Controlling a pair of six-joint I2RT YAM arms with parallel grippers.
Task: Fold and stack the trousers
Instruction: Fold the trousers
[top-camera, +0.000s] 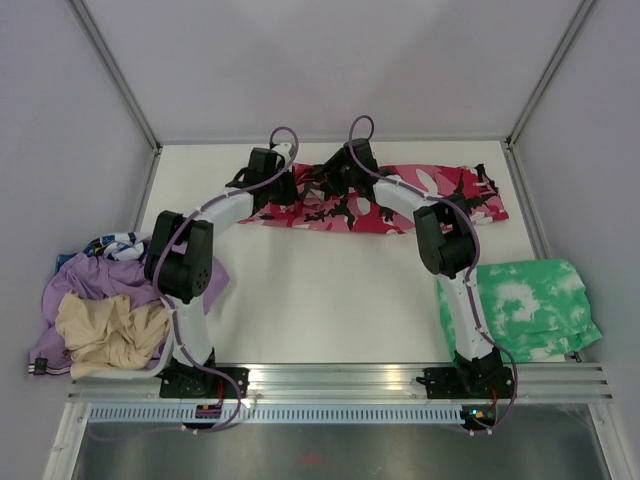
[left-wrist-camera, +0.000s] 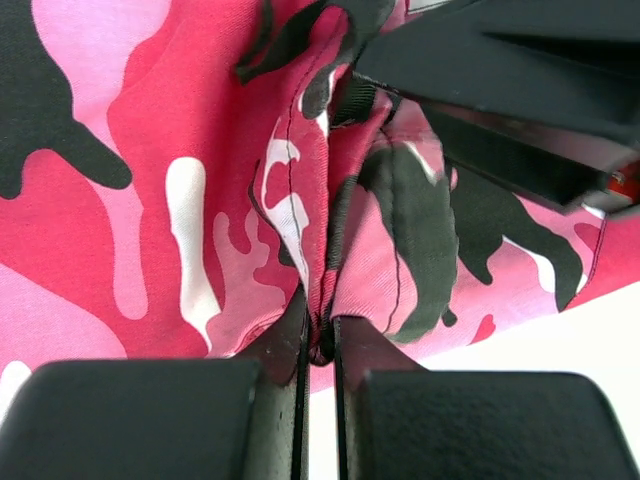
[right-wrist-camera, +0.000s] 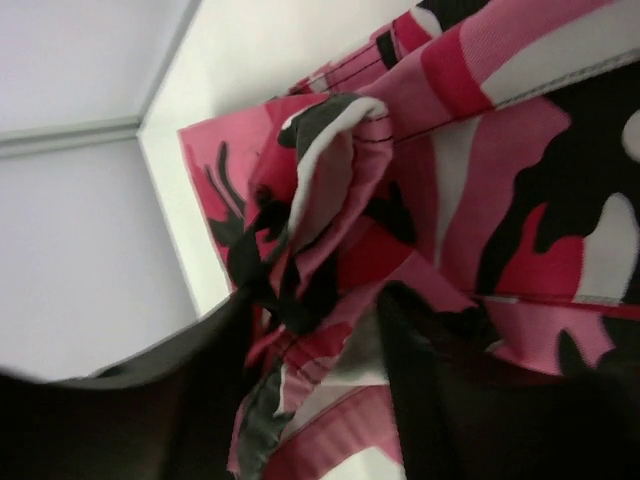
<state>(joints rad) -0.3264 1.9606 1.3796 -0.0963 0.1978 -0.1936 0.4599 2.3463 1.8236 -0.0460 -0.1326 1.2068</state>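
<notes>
I have the trousers' upright fold in my left gripper along with the bunched fold beside it, so I should open that gripper and take only the bunched fold (left-wrist-camera: 400, 230).
The trousers (top-camera: 400, 200), in pink, red, white and black camouflage, lie stretched across the back of the white table (top-camera: 330, 290). Both arms reach to their left end. My left gripper (top-camera: 285, 187) is shut on a thin upright fold of the trousers (left-wrist-camera: 150, 230), pinched at the fingertips of the left gripper (left-wrist-camera: 320, 335). My right gripper (top-camera: 325, 183) sits close beside it and shows as a dark body (left-wrist-camera: 520, 90) in the left wrist view. The right gripper (right-wrist-camera: 320, 310) has its fingers apart, with a bunched, raised fold of the trousers (right-wrist-camera: 520, 160) between them.
A green-and-white tie-dye garment (top-camera: 530, 305) lies at the right front of the table. A heap of lilac and beige clothes (top-camera: 95, 310) hangs over the left edge. Enclosure walls stand close behind the trousers and along both sides.
</notes>
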